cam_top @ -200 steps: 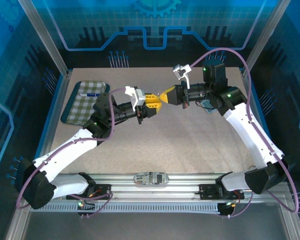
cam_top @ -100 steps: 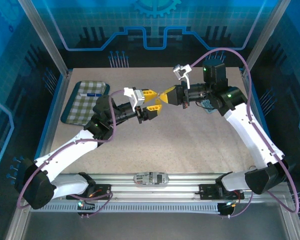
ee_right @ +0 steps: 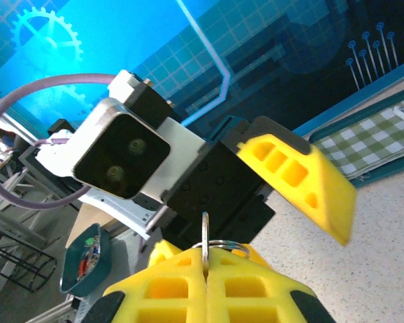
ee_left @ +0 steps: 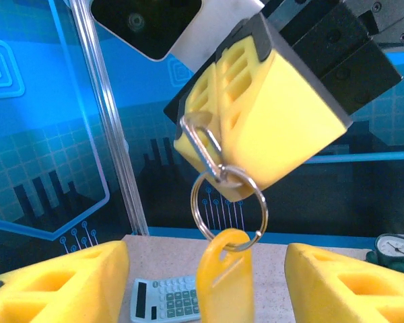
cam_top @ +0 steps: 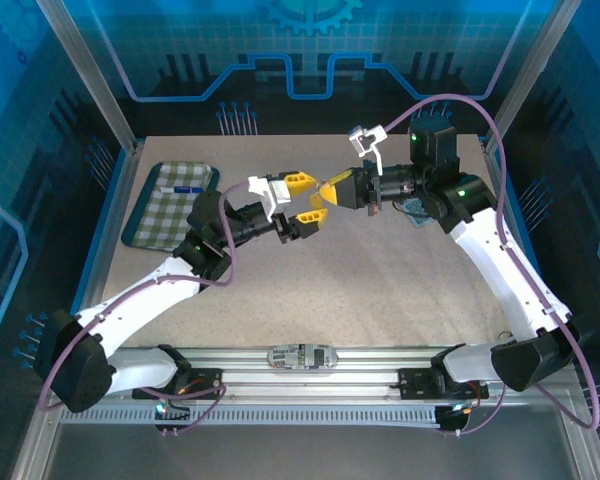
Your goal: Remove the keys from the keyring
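Observation:
My left gripper will straighten the tag, which hangs at a slant between its open fingers, then open again and pinch it by the split ring (ee_left: 237, 245).
My right gripper (cam_top: 332, 190) (ee_right: 205, 269) is held above the table, shut on the silver key (ee_left: 202, 140), which shows edge-on (ee_right: 205, 237) between its yellow pads. A silver split ring (ee_left: 229, 205) (ee_right: 227, 246) hangs from the key. The yellow-orange keyring tag (ee_left: 225, 282) dangles from that ring. My left gripper (cam_top: 302, 198) (ee_left: 205, 286) faces the right one and stands wide open. Its two fingers (ee_left: 60, 286) flank the tag without touching it. One left finger (ee_right: 299, 182) shows in the right wrist view.
A green checked tray (cam_top: 170, 205) holding a pen (cam_top: 185, 189) lies at the back left. A grey calculator (ee_left: 168, 299) and a small clock (ee_left: 394, 245) lie on the table beyond the grippers. A teal bowl (ee_right: 87, 262) sits off the table.
My left gripper, shut at the right gripper's tip a second ago, has spread wide open and let go. The right gripper has hardly moved and still holds the key.

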Controlling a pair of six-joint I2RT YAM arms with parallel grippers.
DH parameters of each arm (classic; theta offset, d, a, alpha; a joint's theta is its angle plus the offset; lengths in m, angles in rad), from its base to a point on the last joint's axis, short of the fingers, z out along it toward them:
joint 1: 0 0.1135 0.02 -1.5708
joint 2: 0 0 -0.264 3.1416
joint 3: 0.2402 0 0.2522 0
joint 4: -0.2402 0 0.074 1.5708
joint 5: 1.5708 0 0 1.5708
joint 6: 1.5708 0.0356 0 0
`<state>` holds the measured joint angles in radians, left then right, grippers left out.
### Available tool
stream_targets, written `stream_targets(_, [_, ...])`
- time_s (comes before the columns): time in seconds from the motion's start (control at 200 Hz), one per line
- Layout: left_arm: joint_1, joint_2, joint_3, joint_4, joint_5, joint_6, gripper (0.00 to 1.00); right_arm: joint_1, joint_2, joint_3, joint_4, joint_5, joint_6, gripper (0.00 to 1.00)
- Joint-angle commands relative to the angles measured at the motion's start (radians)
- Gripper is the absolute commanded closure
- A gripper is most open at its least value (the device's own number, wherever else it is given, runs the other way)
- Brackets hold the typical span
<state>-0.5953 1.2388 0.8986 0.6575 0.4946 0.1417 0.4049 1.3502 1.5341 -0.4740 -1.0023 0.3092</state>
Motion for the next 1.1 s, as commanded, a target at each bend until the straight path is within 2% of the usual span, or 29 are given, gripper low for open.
stream_targets(0.0, [-0.009,0.019,0.030,0.061,0.027,0.037,0.36,0.007,-0.017,-0.017,0.042,-0.047,0.030,1.00])
stream_targets(0.235, [-0.010,0.040,0.062,0.081,0.044,0.048,0.37,0.008,-0.019,-0.029,0.047,-0.061,0.037,1.00])
stream_targets(0.475, [-0.012,0.030,0.070,0.066,0.068,0.036,0.60,0.006,-0.019,-0.038,0.060,-0.067,0.047,1.00])
stream_targets(0.56, [-0.012,0.027,0.073,0.056,0.074,0.034,0.72,0.004,-0.019,-0.040,0.061,-0.059,0.048,1.00])
stream_targets(0.786, [-0.013,0.007,0.062,0.021,0.079,0.033,0.86,-0.013,-0.025,-0.053,0.104,-0.040,0.089,1.00])
stream_targets(0.996, [-0.014,-0.017,0.053,-0.015,0.076,0.030,0.86,-0.039,-0.035,-0.092,0.183,-0.023,0.153,1.00])
stream_targets(1.091, [-0.014,-0.027,0.051,-0.025,0.073,0.035,0.90,-0.049,-0.036,-0.102,0.188,-0.010,0.161,1.00])
